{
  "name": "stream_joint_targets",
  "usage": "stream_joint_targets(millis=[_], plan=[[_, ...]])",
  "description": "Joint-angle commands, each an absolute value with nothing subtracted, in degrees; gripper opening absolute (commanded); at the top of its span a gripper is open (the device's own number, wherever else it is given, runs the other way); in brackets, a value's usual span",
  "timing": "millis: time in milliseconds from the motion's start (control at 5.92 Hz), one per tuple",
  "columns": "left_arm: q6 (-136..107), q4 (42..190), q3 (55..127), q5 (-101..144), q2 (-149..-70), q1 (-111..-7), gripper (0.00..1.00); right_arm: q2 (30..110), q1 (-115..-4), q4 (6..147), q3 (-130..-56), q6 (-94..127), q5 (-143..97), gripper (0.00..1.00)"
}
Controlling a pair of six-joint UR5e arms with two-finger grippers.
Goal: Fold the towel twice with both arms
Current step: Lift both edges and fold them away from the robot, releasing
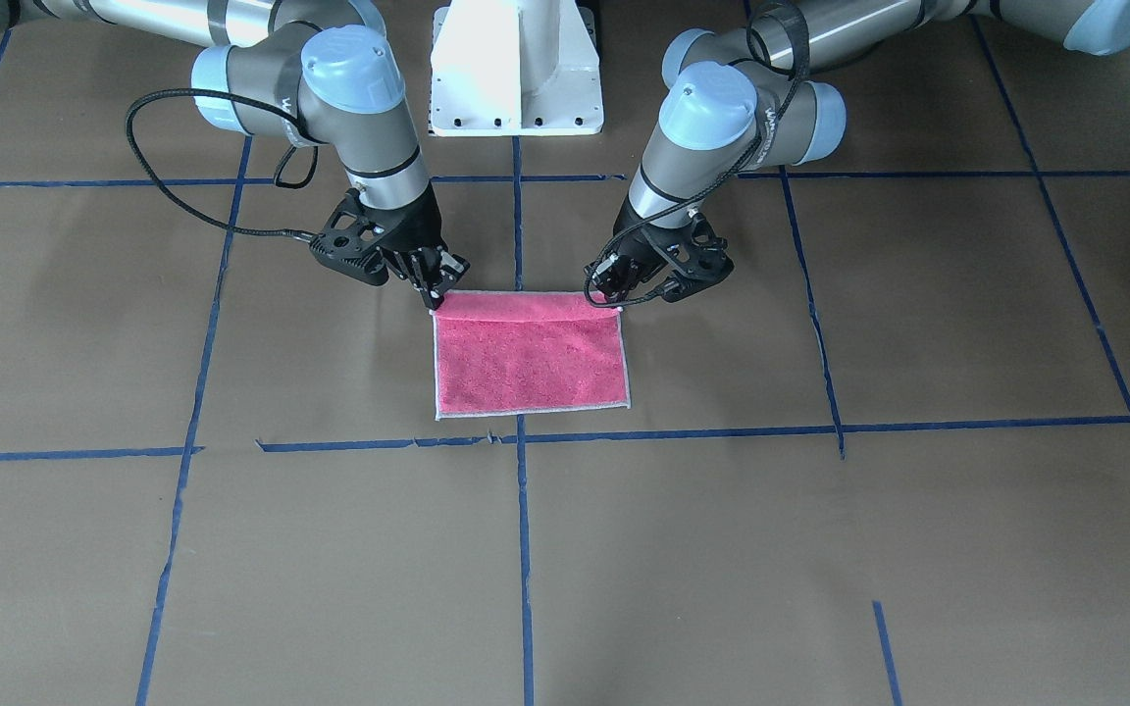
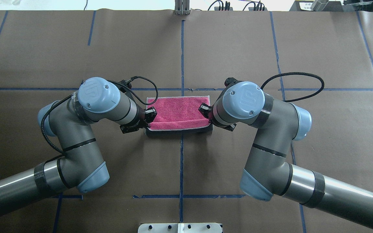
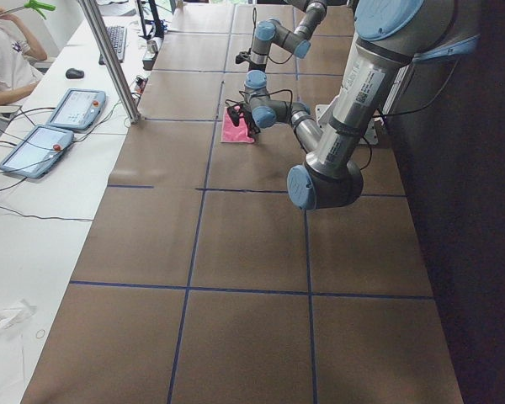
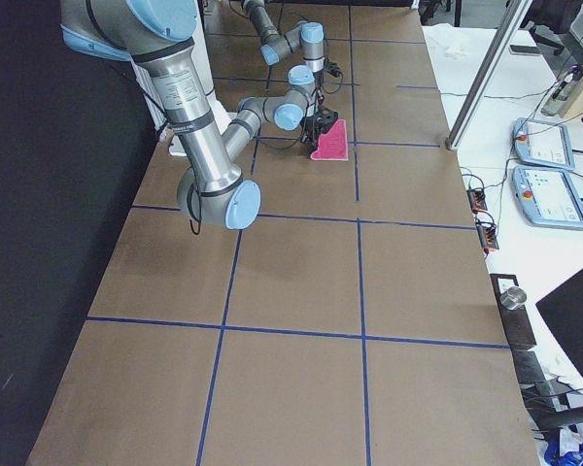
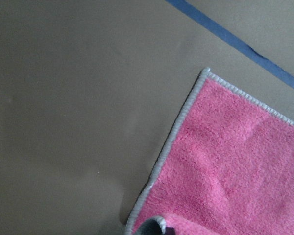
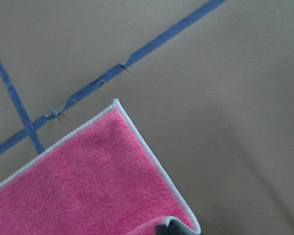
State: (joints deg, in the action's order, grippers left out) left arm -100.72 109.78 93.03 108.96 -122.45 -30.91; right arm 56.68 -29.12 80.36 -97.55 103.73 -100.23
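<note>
My right gripper needs to let go of the towel's near corner over the towel, short of the towel's far corner.
The towel (image 1: pixel 529 353) lies pink face up at the table's middle. It also shows in the overhead view (image 2: pixel 178 111). Its edge nearest the robot is lifted and curled slightly, with a shadow beneath. My left gripper (image 1: pixel 617 297) is shut on the towel's near corner on my left side, also seen from overhead (image 2: pixel 147 122). My right gripper (image 1: pixel 436 292) is shut on the other near corner, also seen from overhead (image 2: pixel 208 117). The left wrist view shows the towel (image 5: pixel 235 161), with grey underside at the pinched corner. The right wrist view shows the towel (image 6: pixel 88 181) likewise.
The white pedestal (image 1: pixel 516 69) stands behind the towel on the robot's side. Blue tape lines (image 1: pixel 523 549) cross the brown table cover. Tablets (image 3: pixel 34 147) and a seated operator (image 3: pixel 4 59) are at the white desk alongside the table.
</note>
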Motion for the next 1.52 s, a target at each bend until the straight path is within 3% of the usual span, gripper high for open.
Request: stream_joint_targets(millis=[0,676,845,1014,1183,1352], plan=[[-100.7,110.5,90.5,108.9,-124.3,-32.1,0.04,52.1,-31.1,80.1,-91.8,103.5,-100.4,0.0],[-100.7,112.1,85.1,108.9,-126.9,-34.7,0.06,47.4,-35.2,76.2,-83.0,103.0,-102.1,0.01],[-100.8,112.1,83.6,108.9,-127.8,-36.4,0.56,46.0,-36.5,75.5,-80.1,103.0,-102.2,0.07],[-99.9,112.1,79.1,109.1,-130.8,-38.6,1.0,44.0,-39.3,75.4,-76.1,102.9,-105.5,0.76],[-98.1,112.1,78.0,109.2,-131.2,-40.2,1.0,44.0,-41.5,75.4,-75.2,97.1,-108.1,1.0],[-97.8,112.2,78.0,109.3,-131.2,-40.3,1.0,44.0,-42.5,75.4,-73.6,96.4,-108.5,1.0]])
